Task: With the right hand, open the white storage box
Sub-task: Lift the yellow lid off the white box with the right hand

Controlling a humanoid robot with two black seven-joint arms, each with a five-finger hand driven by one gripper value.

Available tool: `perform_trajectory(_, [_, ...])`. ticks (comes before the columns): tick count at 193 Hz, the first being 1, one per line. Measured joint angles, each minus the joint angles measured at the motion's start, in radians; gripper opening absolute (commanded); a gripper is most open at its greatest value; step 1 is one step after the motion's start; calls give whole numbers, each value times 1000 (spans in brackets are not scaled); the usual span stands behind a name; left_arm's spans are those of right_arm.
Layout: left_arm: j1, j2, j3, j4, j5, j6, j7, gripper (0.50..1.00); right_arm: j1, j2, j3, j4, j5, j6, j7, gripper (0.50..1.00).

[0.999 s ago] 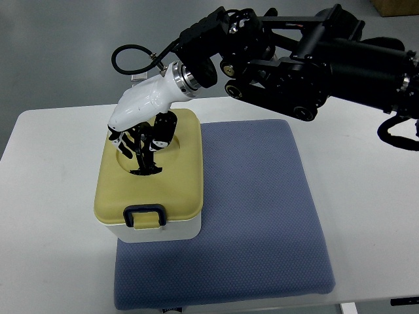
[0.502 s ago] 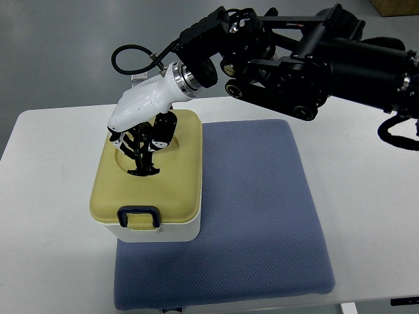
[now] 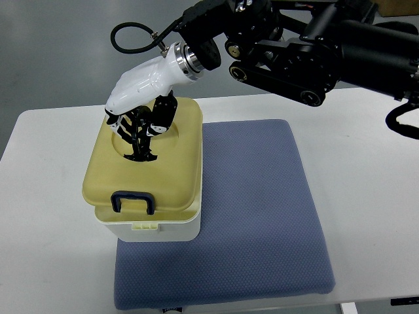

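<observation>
The robot's right gripper needs to set the pale yellow lid, now lifted off the box, down on the blue mat's far half (image 3: 255, 169), next to the white storage box.
A white storage box (image 3: 152, 228) with a pale yellow lid (image 3: 167, 176) stands on the left part of a blue mat (image 3: 255, 216). My right hand (image 3: 139, 127), white-shelled with black fingers, reaches in from the upper right and is shut on the lid's black handle in the round recess on top. The lid is lifted off the box: it sits higher and shifted up-left, and the white rim with its pale latch tab (image 3: 145, 226) shows beneath the front edge. A dark blue clasp (image 3: 131, 202) hangs on the lid's front. My left arm is out of view.
The mat lies on a white table (image 3: 46, 216) whose near edge is at the bottom. The black right arm (image 3: 314, 46) spans the upper right above the table's far edge. Grey floor lies beyond.
My right hand has risen and drawn the lid up and toward the upper left. The lid now stands clear of the box front, exposing the white rim and latch tab.
</observation>
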Motion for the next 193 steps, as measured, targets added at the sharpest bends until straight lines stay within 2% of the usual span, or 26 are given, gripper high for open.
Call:
perform_trajectory(44, [0,0,0,0,0,0,0,1000,7,-87,0,-15,23,-7,0,500])
perform_trajectory(107, [0,0,0,0,0,0,0,1000,-46,-316,1,-59,80,-22,-2,500])
perform_trajectory(153, [0,0,0,0,0,0,0,1000,-176,-454,-2,-77,90,-67,1,500])
perform_trajectory(193, [0,0,-1,0,0,0,0,1000,-293,-484,-9,-85,88,-115,6,500])
